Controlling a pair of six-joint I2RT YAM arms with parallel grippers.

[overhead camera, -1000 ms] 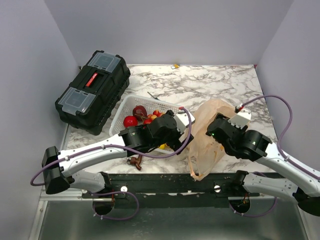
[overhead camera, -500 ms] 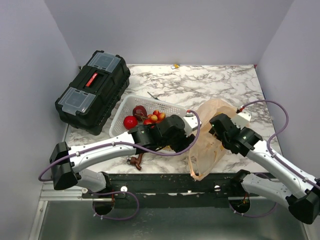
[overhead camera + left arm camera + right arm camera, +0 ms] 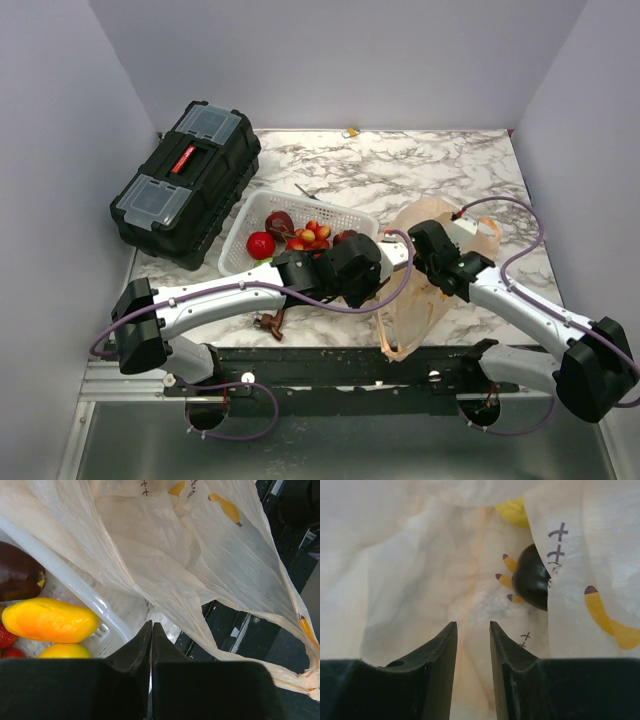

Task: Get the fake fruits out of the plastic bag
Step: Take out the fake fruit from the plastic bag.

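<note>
The left gripper's fingers are shut short of the plastic bag's edge, so the robot should open them and pinch that edge (image 3: 197, 636) before it lifts out the dark fruit.
The pale peach plastic bag (image 3: 418, 300) lies crumpled at the table's front, right of the white basket (image 3: 238, 238). The basket holds fake fruits: a red one (image 3: 261, 244), a dark red one (image 3: 280, 222) and small cherries (image 3: 310, 236). The left wrist view shows a yellow-orange fruit (image 3: 50, 620) and a dark purple one (image 3: 17, 577) behind the basket rim (image 3: 75, 587). My left gripper (image 3: 383, 272) (image 3: 151, 626) is shut on nothing, just beside the bag (image 3: 165, 545). My right gripper (image 3: 420, 240) (image 3: 472, 624) stands narrowly open against the bag film (image 3: 415, 555). A dark rounded fruit lies inside the open bag, partly hidden by a fold of film.
A black toolbox (image 3: 187, 180) stands at the back left. A small brown tap-shaped object (image 3: 270, 322) lies at the front edge below the basket. A thin dark tool (image 3: 305, 191) lies behind the basket. The black mounting rail (image 3: 330, 362) runs along the near edge.
My left gripper has shut and slid right from the basket toward the bag. My right arm has reached down into the bag's mouth, and its jaws have narrowed.
</note>
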